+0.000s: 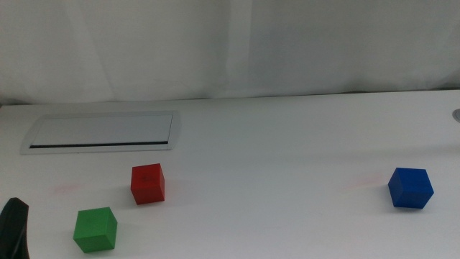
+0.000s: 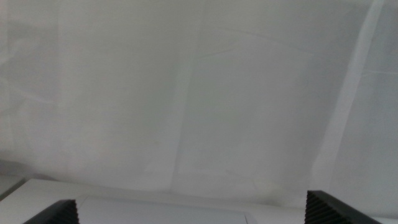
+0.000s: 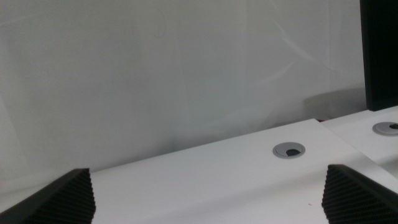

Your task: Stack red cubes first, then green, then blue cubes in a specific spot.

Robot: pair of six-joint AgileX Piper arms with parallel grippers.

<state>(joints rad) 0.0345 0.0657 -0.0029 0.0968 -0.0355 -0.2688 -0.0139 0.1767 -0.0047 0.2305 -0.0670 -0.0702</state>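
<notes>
Next, my left gripper grips the sides of the red cube point(image 1: 148, 184) behind the green cube, since red goes first in the stack.
Three cubes sit apart on the white table in the middle view. The red cube point(image 1: 147, 183) is left of centre, with the green cube point(image 1: 95, 229) in front of it and further left. The blue cube point(image 1: 410, 188) rests far to the right. My left gripper point(image 1: 14, 229) shows only as a dark shape at the bottom-left corner, left of the green cube and clear of it. Its wrist view has the left gripper point(image 2: 196, 216) with jaws wide apart and nothing between them. My right gripper point(image 3: 208, 202) is likewise open and empty, and is out of the middle view.
A grey-framed rectangular panel point(image 1: 100, 132) lies flush in the table behind the red cube. A cable grommet point(image 3: 289, 149) is set in the tabletop, and a dark screen edge point(image 3: 379, 56) stands beyond it. White curtain backs the table.
</notes>
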